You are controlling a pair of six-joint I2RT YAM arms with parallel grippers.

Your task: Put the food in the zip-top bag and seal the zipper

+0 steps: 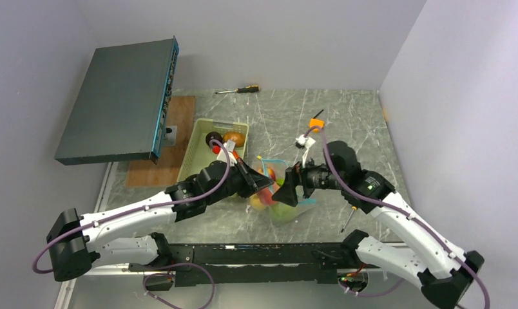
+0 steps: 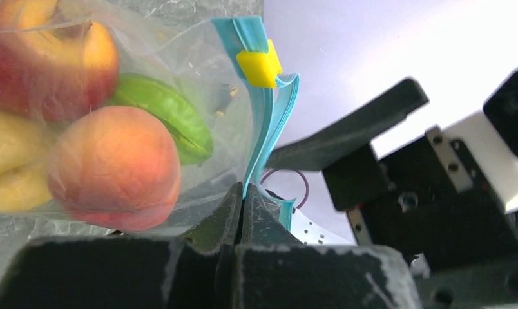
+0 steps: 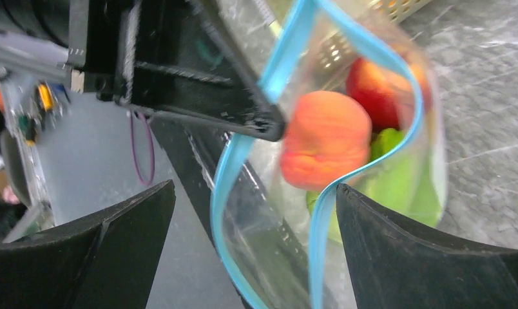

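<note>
The robot's left gripper is in the way of the yellow slider, so its right gripper should pinch both strips while the left gripper takes the bag's corner (image 2: 241,29) by the slider.
The clear zip-top bag (image 1: 280,201) lies mid-table between both arms, its mouth gaping. My left gripper (image 2: 243,193) is shut on the teal zipper (image 2: 269,122) strip, below a yellow slider (image 2: 259,67). Inside the bag sit food pieces: an orange peach (image 2: 115,167), a red one (image 2: 50,64), a green pod (image 2: 169,116) and a yellow piece (image 2: 11,161). My right gripper (image 3: 255,187) stands open astride the mouth, both zipper strips (image 3: 224,187) between its fingers. The right strip (image 3: 321,219) lies against the right finger. More food (image 1: 234,137) rests in the tray.
The pale green tray (image 1: 201,145) stands left of the bag, beside a wooden board (image 1: 163,167) and a grey box (image 1: 118,100). A screwdriver (image 1: 238,90) lies at the back, an orange tool (image 1: 317,123) behind the right arm, and another screwdriver (image 1: 348,219) near its base.
</note>
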